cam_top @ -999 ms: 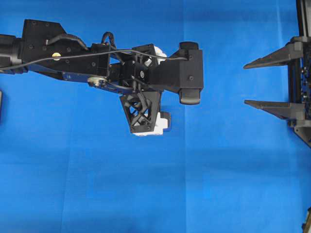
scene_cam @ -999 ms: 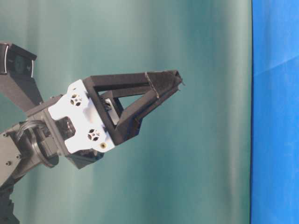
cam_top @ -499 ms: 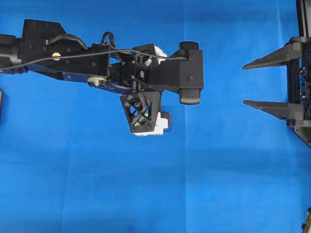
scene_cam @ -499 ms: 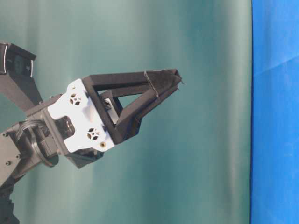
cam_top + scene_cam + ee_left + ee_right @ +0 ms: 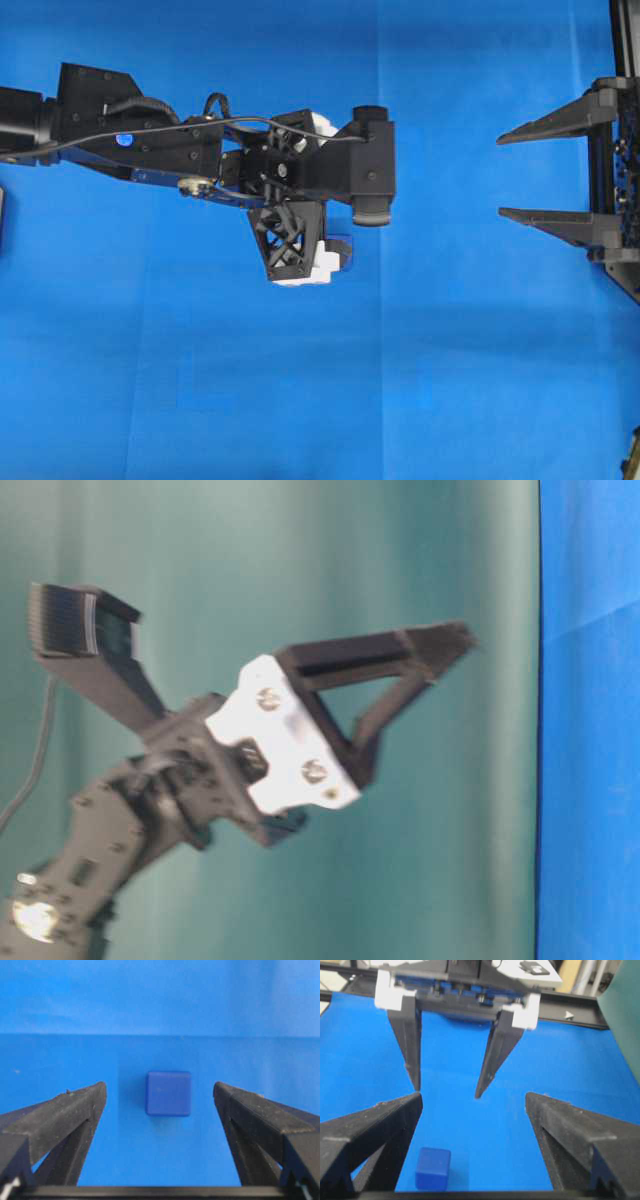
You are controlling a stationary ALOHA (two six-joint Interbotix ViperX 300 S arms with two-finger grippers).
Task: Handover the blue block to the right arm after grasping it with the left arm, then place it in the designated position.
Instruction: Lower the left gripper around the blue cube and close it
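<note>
The blue block lies centred between my left gripper's fingers, so they should next go down and close on the middle of the blue block's opposite sides (image 5: 340, 252) (image 5: 168, 1094).
The blue block (image 5: 168, 1093) is a small dark-blue cube lying on the blue cloth. My left gripper (image 5: 159, 1087) hangs over it, open, with the cube centred between the fingers and touching neither. From above, the left gripper (image 5: 300, 195) points down and hides the block. The table-level view shows the left gripper (image 5: 450, 645) still well above the cloth. My right gripper (image 5: 501, 176) waits open at the right edge. In the right wrist view the right gripper (image 5: 472, 1096) is empty, the block (image 5: 433, 1168) lies low left, and the left gripper (image 5: 446, 1091) hangs beyond.
Blue cloth (image 5: 450, 380) covers the table. A green backdrop (image 5: 300, 540) fills the table-level view. A black frame rail (image 5: 580, 1010) runs along the far table edge. A dark object (image 5: 2, 215) pokes in at the left edge.
The left arm has dropped toward the cloth and shifted slightly left in the overhead view, blurring in the table-level view. Both grippers stay open. The right arm has barely moved.
</note>
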